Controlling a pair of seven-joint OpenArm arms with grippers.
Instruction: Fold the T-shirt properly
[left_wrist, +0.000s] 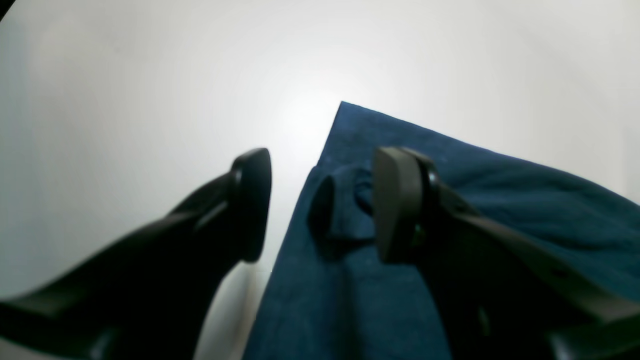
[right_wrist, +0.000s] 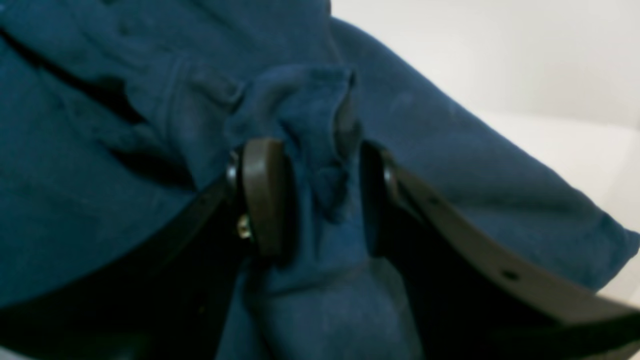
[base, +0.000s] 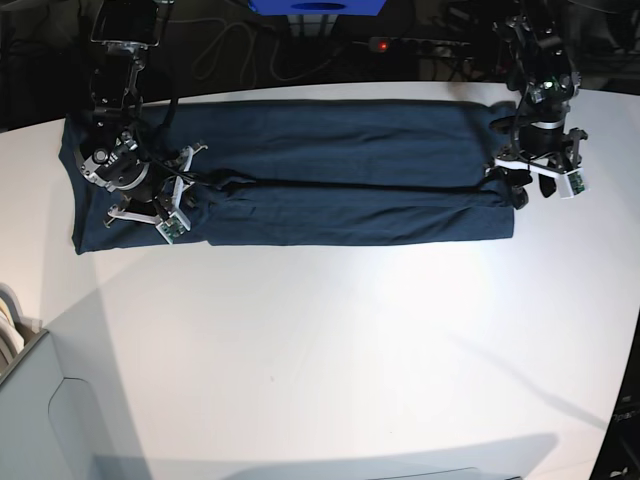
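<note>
A raised fold bunches up the T-shirt's end under the robot's right gripper, so that gripper should pinch the fold and pull it back toward the robot's base (base: 190, 97).
The dark navy T-shirt (base: 330, 185) lies as a long folded band across the far half of the white table (base: 330, 350). My right gripper (right_wrist: 320, 200) is at its left end (base: 172, 200). The jaws stand apart around a raised ridge of cloth (right_wrist: 320, 125), and a dark gap shows beside the left pad (right_wrist: 265, 195). My left gripper (left_wrist: 322, 205) hangs open over the shirt's right end (base: 530, 180). One of its fingers (left_wrist: 252, 200) is over bare table, the other over the cloth. A small pinched bump of fabric (left_wrist: 345, 200) stands between them, untouched.
Behind the table's far edge are dark cables and a blue object (base: 320, 6). A pale bin (base: 25, 385) stands off the table's near left corner. Bare white tabletop stretches in front of the shirt.
</note>
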